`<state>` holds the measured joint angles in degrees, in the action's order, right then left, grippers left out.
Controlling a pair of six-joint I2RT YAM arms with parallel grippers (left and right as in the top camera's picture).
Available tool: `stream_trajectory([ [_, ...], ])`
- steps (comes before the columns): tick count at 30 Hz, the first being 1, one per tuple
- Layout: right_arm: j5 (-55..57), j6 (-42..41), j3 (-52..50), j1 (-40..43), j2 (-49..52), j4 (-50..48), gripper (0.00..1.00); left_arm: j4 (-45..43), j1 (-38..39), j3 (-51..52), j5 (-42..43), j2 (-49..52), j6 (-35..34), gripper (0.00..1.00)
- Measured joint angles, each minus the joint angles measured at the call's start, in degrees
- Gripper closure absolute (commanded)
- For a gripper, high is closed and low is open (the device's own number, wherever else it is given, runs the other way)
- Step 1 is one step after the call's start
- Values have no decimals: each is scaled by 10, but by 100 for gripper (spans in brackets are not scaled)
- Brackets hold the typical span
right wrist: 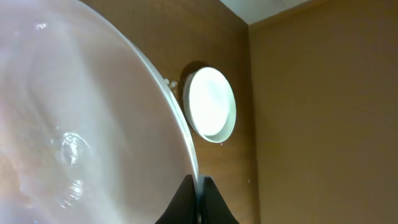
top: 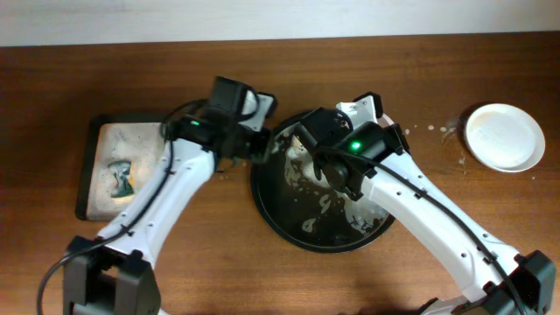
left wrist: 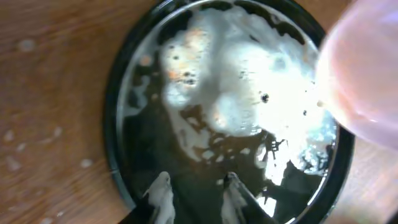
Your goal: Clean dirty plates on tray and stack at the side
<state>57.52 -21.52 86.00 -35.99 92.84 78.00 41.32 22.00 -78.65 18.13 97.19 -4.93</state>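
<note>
I need to set the pinkish-white plate down with my right gripper on top of the white plate (top: pixel 502 135) (right wrist: pixel 209 104) that lies near the foam drops and let go.
The black tray (top: pixel 289 229) sits mid-table, wet with white foam; the left wrist view shows its foamy floor and rim (left wrist: pixel 115 124). My right gripper (right wrist: pixel 198 186) is shut on the rim of a white plate (right wrist: pixel 74 124) and holds it tilted above the tray's far edge. The plate shows as a blurred edge in the left wrist view (left wrist: pixel 367 74). In the overhead view the arms mostly hide it. My left gripper (left wrist: pixel 198 190) is open and empty, its fingers coated in foam, over the tray's far-left part. A white plate (top: pixel 504 136) lies on the table at far right, also in the right wrist view (right wrist: pixel 211 102).
A grey sponge tray (top: pixel 92 175) with a green sponge (top: pixel 121 178) lies at the left. Foam drops speckle the wood near the right plate (top: pixel 442 131) and beside the tray (left wrist: pixel 25 45). Both arms cross over the tray's far rim.
</note>
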Motion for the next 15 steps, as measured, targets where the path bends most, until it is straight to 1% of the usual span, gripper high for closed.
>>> stream_trajectory([
  [1, -2, -7, 0, 2, 0, -2, 96, -4, 16, 0, -9, 0, -6, 35],
  [2, -3, -8, 0, 4, 0, 2, 96, -6, 24, 0, -15, 0, -11, 0],
  [6, -5, -10, 0, 9, 0, 4, 96, -7, 36, 0, -26, 0, -17, 0],
  [15, -6, -11, 0, 10, 0, 5, 96, -7, 36, 0, -34, 0, -18, 0],
])
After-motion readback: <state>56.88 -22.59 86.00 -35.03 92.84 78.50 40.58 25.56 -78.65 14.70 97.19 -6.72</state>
